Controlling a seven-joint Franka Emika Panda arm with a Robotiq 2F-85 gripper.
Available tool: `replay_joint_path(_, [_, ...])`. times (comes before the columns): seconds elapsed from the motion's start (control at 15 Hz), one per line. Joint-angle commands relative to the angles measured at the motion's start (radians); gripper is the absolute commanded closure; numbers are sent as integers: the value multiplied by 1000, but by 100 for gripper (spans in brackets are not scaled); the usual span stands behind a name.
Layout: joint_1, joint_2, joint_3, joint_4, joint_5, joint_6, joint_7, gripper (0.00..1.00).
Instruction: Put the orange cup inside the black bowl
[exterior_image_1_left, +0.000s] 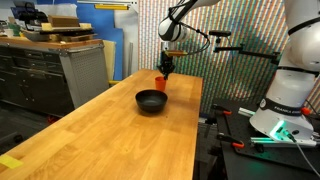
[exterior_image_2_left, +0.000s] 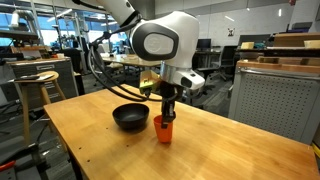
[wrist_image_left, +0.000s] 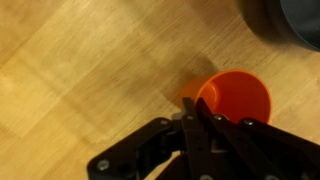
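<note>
The robot's gripper will release the orange cup inside the black bowl (exterior_image_1_left: 157, 98), toward the rim nearest the robot's base.
The orange cup (exterior_image_2_left: 163, 128) stands upright on the wooden table, just beside the black bowl (exterior_image_2_left: 130, 117) and apart from it. Both show in the exterior views, with the cup (exterior_image_1_left: 160, 82) behind the bowl (exterior_image_1_left: 151, 101) in the first and in front of it in the second. My gripper (exterior_image_2_left: 166, 112) comes straight down onto the cup. In the wrist view its fingers (wrist_image_left: 200, 108) are closed together on the near rim of the cup (wrist_image_left: 242, 98). The cup's inside is empty. The bowl's edge (wrist_image_left: 300, 20) shows at the top right corner.
The wooden table (exterior_image_1_left: 100, 140) stretches out to the left and right of the cup. Grey cabinets (exterior_image_1_left: 50, 70) with boxes stand beyond its left side. A stool (exterior_image_2_left: 40, 85) stands past the table's far corner.
</note>
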Motion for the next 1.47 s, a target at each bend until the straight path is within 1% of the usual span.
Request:
replay_joint_path(0.0, [-8,-63,7,34,14,-54,5,96])
replay_joint_path(0.33, [37,-204,14,13,-17,-64,26,97])
replay_joint_path(0.53, [66,-267,34,-9,-16,-124,30,97])
replay_joint_path(0.67, [81,-273,47,-13,-6,-175,44,97])
replay_joint_path(0.8, [91,-254,54,-17,3,-215,73,97])
replay_joint_path(1.13, [95,-177,66,-66,24,-207,70,98])
replay_joint_path(1.4, [94,-111,77,-59,54,-223,69,98])
